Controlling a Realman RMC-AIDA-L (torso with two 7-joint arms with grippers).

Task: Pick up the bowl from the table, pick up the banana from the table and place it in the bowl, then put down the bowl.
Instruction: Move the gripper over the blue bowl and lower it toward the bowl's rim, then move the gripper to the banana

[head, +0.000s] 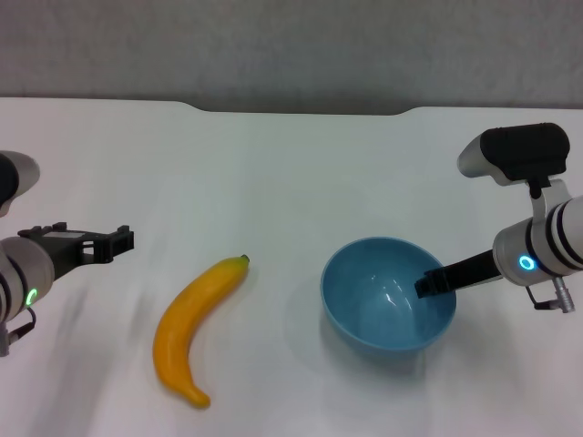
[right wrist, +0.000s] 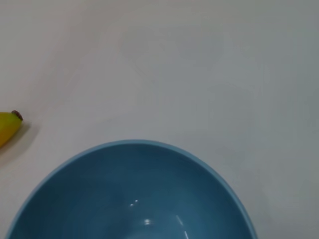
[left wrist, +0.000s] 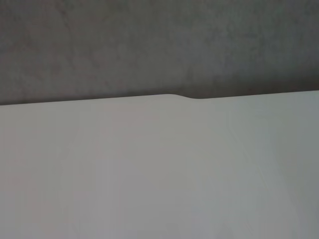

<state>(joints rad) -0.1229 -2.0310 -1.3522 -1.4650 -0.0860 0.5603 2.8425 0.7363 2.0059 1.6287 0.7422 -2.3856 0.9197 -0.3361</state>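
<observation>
Next, I close my left gripper on the banana's curved middle [head: 171,337], between its stem and near end.
The light-blue bowl [head: 387,305] is right of centre on the white table [head: 273,173]. My right gripper [head: 435,281] reaches in from the right, one black finger inside the bowl's right rim, shut on the rim. The right wrist view shows the bowl's glossy inside [right wrist: 134,194] and the banana's tip [right wrist: 9,125]. The yellow-orange banana [head: 193,325] lies on the table left of the bowl, stem toward the far side. My left gripper [head: 102,244] is open and empty, above the table left of the banana.
The table's far edge has a notch [head: 301,111] against the grey wall [head: 291,45]. The left wrist view shows only bare table [left wrist: 159,174] and the wall [left wrist: 149,45].
</observation>
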